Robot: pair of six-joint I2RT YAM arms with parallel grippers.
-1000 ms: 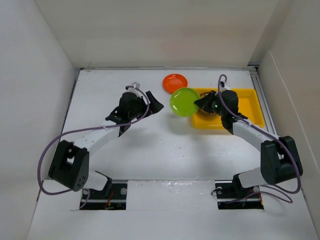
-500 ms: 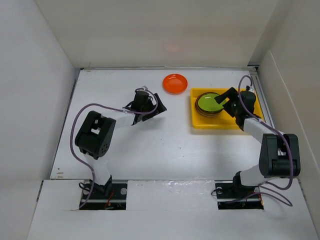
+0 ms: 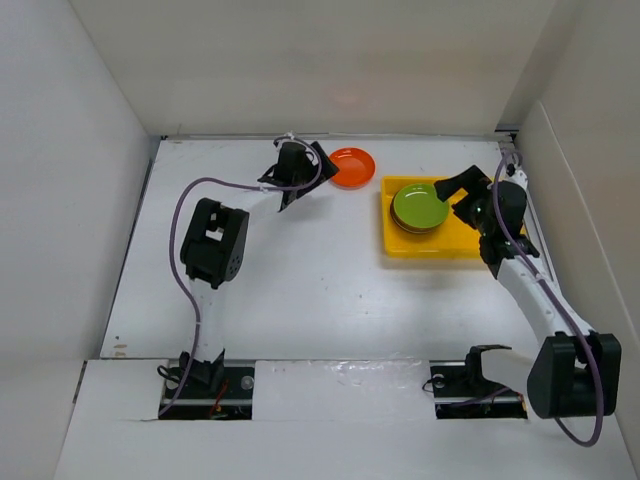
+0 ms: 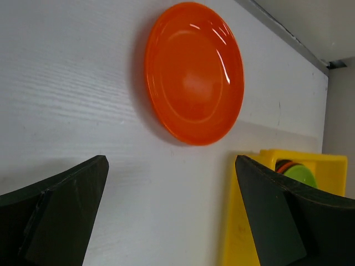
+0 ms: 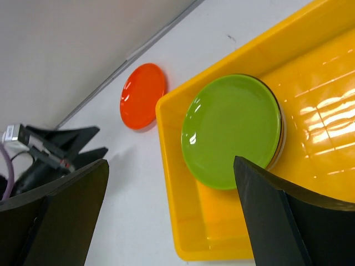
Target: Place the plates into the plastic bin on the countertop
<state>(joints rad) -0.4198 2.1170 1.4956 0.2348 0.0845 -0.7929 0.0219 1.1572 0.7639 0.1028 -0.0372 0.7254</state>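
Observation:
My left gripper needs to grip the rim of the orange plate (image 3: 333, 178) (image 4: 157, 109) on the side farthest from the yellow plastic bin.
One orange plate (image 3: 350, 167) (image 4: 194, 72) (image 5: 143, 95) lies flat on the white countertop (image 3: 300, 280), just left of the yellow plastic bin (image 3: 450, 249) (image 5: 222, 250) (image 4: 244, 221). A lime green plate (image 3: 421, 206) (image 5: 232, 130) tops a stack of plates inside the bin's left half; the plates under it show only as edges. My left gripper (image 3: 318, 170) (image 4: 171, 166) is open and empty, just left of the orange plate and apart from it. My right gripper (image 3: 458, 195) (image 5: 171, 166) hangs open and empty above the bin, right of the stack.
White walls enclose the countertop on three sides, the back wall close behind the orange plate. The bin's right half (image 3: 500, 215) holds no plates. The left arm (image 3: 215, 245) stretches far across the left side, its purple cable looping alongside.
The right gripper carried the green plate over the bin, let it go onto the stack, opened and drew back right. The left arm reached farther back toward the orange plate.

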